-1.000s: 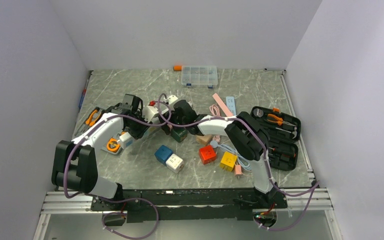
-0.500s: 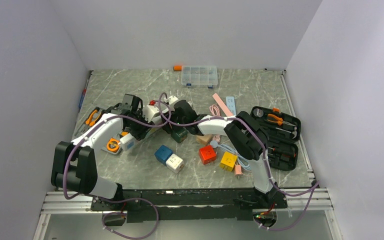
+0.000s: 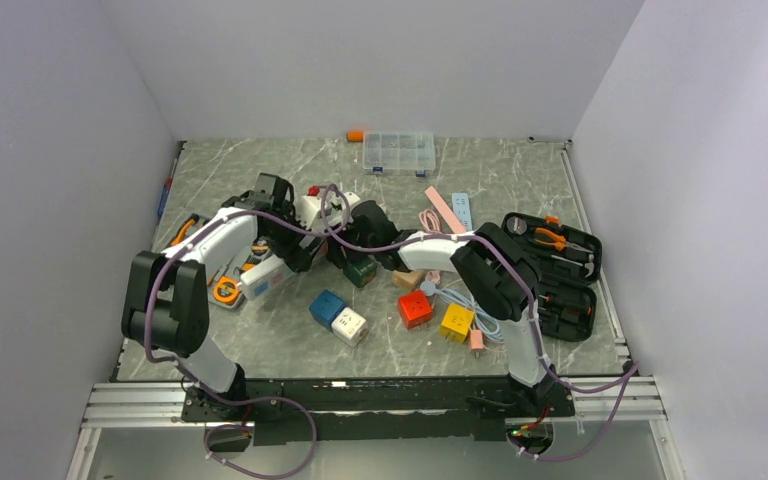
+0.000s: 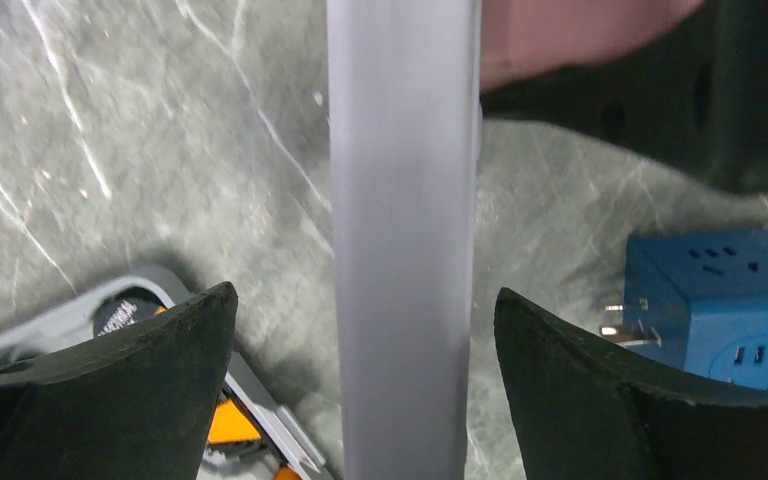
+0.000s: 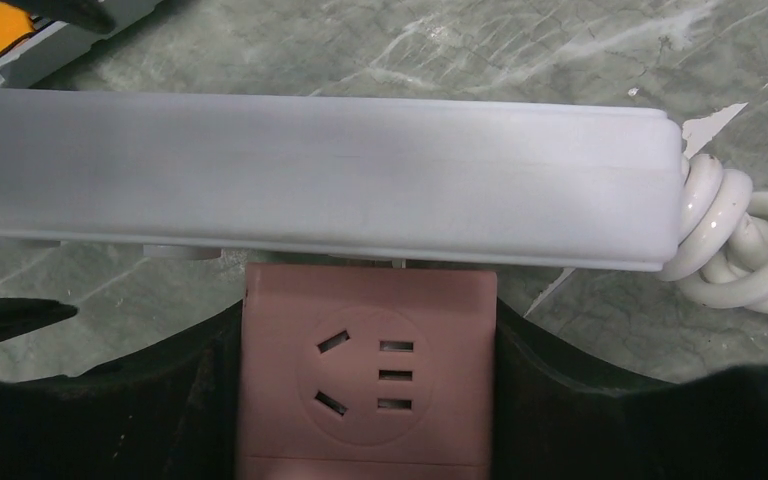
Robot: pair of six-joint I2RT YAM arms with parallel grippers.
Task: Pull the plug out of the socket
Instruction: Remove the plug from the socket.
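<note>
Next, my left gripper closes on the socket's body [image 4: 403,335], as gaps show between its fingers and the socket, before my right gripper pulls the plug.
The socket [image 5: 320,180], a long white bar, lies across the top of the right wrist view, its coiled white cord [image 5: 735,240] at the right end. A pink cube plug [image 5: 368,375] sits against its underside, metal prongs just showing at the joint. My right gripper [image 5: 368,340] is shut on this plug, a black finger pressed on each side. In the left wrist view the socket [image 4: 405,250] runs upright between my left gripper [image 4: 365,292], which is open with a gap on both sides. From above, both grippers meet at the socket [image 3: 265,273], left of centre.
A blue cube adapter [image 4: 725,300] lies right of the left fingers, a grey and orange tool [image 4: 160,400] to their left. Blue [image 3: 327,306], white [image 3: 350,325], red [image 3: 415,308] and yellow [image 3: 457,322] cubes lie in front. An open tool case [image 3: 555,270] stands right, a clear box [image 3: 398,152] behind.
My left gripper has opened and let go of the socket, and the left arm has swung to the right. The right gripper has closed on the pink plug.
</note>
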